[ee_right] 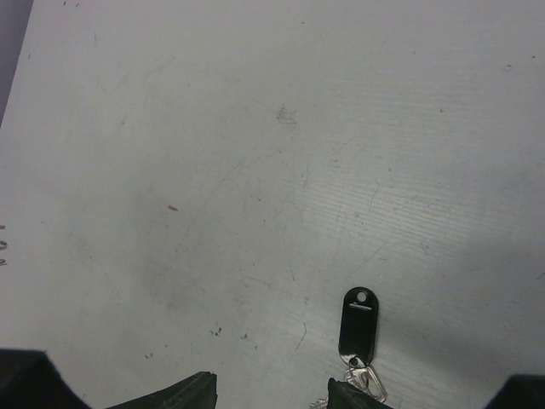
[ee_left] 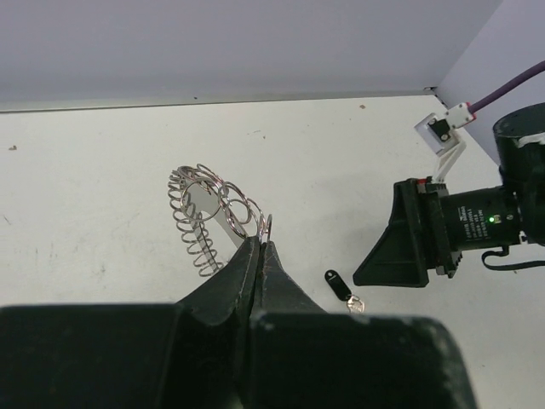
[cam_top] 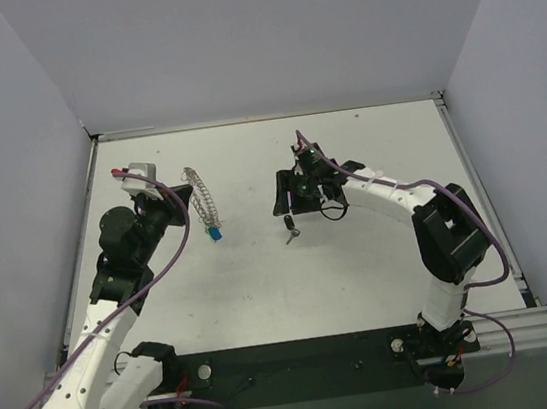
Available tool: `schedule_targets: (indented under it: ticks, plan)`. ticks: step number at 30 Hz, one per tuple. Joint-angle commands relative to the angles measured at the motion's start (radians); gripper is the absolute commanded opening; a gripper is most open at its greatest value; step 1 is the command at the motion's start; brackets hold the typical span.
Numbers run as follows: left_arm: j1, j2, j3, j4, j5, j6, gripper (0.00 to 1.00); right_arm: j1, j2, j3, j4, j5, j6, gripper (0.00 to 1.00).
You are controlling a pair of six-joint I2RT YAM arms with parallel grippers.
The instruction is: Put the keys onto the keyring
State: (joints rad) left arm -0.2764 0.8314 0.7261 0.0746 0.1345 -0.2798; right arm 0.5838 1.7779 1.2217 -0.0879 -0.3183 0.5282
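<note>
The small wire ring (cam_top: 293, 230) (ee_right: 366, 377) of the black key tag, between the tag and the silver key, will be gripped by my right gripper.
The keyring (cam_top: 202, 202), a silvery ring with a coiled rim, is held on edge above the table by my left gripper (cam_top: 182, 198). In the left wrist view the jaws (ee_left: 261, 247) are shut on the near edge of the keyring (ee_left: 207, 207). A blue key head (cam_top: 215, 234) hangs at the ring's lower end. The silver key (cam_top: 290, 229) with a black tag on a small ring lies flat on the table, also seen in the left wrist view (ee_left: 335, 284) and the right wrist view (ee_right: 358, 324). My right gripper (cam_top: 287, 199) is open and empty, hovering just beyond that key (ee_right: 271, 396).
The white table (cam_top: 363, 273) has a raised metal edge at the back and right (cam_top: 471, 168). Grey walls stand on three sides. The right arm's black fingers (ee_left: 400, 247) show in the left wrist view, close to the silver key.
</note>
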Motion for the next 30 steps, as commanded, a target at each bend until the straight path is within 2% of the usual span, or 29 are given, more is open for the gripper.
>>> schedule_targets:
  ticks: [1, 7, 13, 30]
  plan:
    - [-0.004, -0.025, 0.053, 0.034, -0.024, 0.024, 0.0, 0.03, -0.018, 0.035, -0.075, 0.099, -0.083, 0.54]
    - [-0.006, -0.023, 0.044, 0.025, -0.022, 0.03, 0.0, 0.066, 0.023, 0.047, -0.173, 0.206, -0.16, 0.51]
    - [-0.007, -0.02, 0.035, 0.021, -0.01, 0.027, 0.0, 0.096, 0.054, 0.047, -0.197, 0.268, -0.2, 0.42]
    - [-0.006, -0.032, 0.033, 0.008, -0.016, 0.024, 0.0, 0.108, 0.141, 0.078, -0.171, 0.295, -0.218, 0.31]
